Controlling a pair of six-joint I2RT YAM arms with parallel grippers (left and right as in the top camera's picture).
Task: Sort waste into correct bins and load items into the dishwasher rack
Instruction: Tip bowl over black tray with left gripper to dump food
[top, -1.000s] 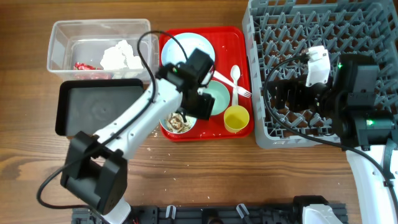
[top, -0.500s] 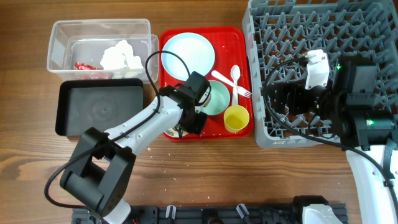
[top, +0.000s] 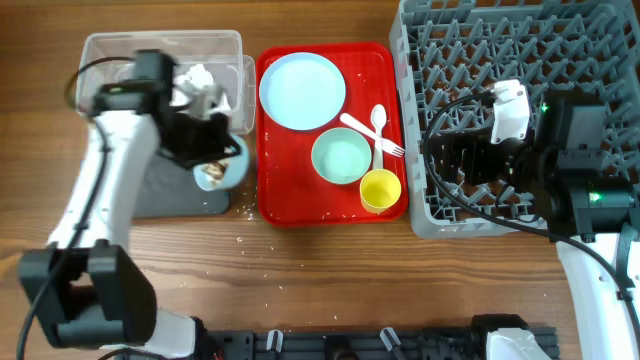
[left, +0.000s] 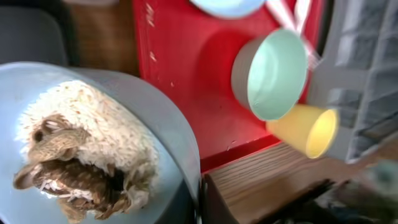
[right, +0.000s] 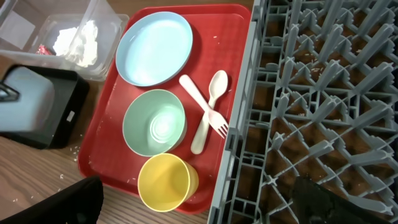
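Once it has tipped the food into the black tray, my left gripper will release the pale blue bowl on the red tray's bare front corner (top: 299, 193) (left: 205, 121) next to the teal bowl.
My left gripper (top: 210, 156) is shut on the rim of a pale blue bowl (top: 219, 172) holding beige-brown food scraps (left: 74, 149), lifted over the right end of the black tray (top: 180, 195). The rim sits pinched between the jaws in the left wrist view. The clear box (top: 160, 48) behind holds white tissue (top: 205, 88) and a red wrapper (right: 42, 48). On the red tray (top: 385, 60) lie a large plate (top: 302, 90), a teal bowl (top: 340, 157), a yellow cup (top: 380, 190), a spoon (top: 378, 122) and a fork (top: 362, 130). My right gripper (top: 450, 160) hangs open over the grey rack (top: 500, 50).
Crumbs dot the wooden table (top: 300, 280) in front of the red tray and black tray. The rack's front left corner stands right beside the red tray. My left arm (top: 105, 170) crosses over the black tray and the clear box's front.
My left gripper shut on the scrap-filled bowl's rim and carried it left, off the red tray, to above the black tray. The right arm has stayed put.
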